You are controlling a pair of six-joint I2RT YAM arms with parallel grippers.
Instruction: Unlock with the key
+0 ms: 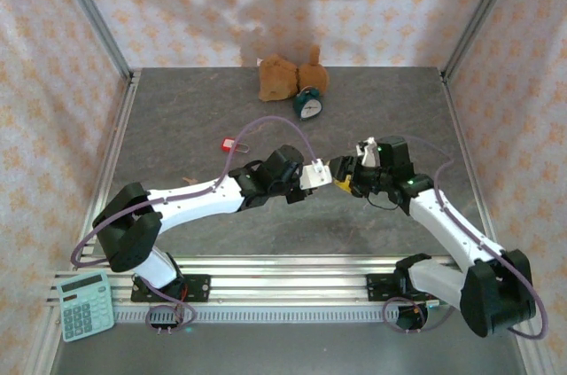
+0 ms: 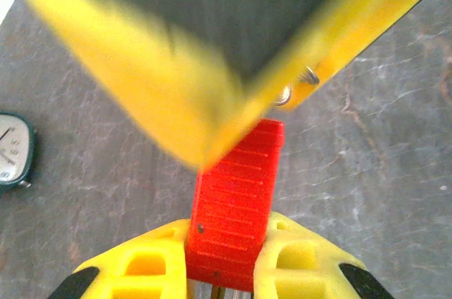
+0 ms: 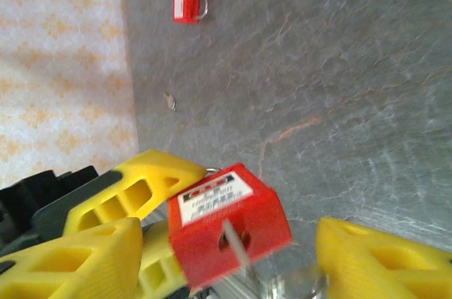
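I have the padlock pinched across its label side in my left gripper, so I need to hold the padlock with my right gripper while my left gripper takes it again by its narrow ribbed sides (image 2: 236, 196).
A red padlock (image 2: 233, 207) is held off the table with my left gripper (image 2: 226, 230) shut on its body. In the right wrist view the padlock (image 3: 226, 225) shows its white label and its keyhole, and the thin metal key (image 3: 236, 242) sticks in that keyhole. My right gripper (image 3: 229, 260) faces the keyhole end, its yellow fingers (image 3: 381, 256) standing wide apart on either side of the key, open. In the top view the left gripper (image 1: 321, 171) and the right gripper (image 1: 344, 178) meet tip to tip mid-table.
A second red padlock (image 1: 229, 144) lies on the table to the far left, with a small tan sliver (image 3: 169, 101) nearer. A brown soft toy (image 1: 288, 78) and a green clock (image 1: 307, 105) sit at the back. A calculator (image 1: 86, 304) lies by the left base.
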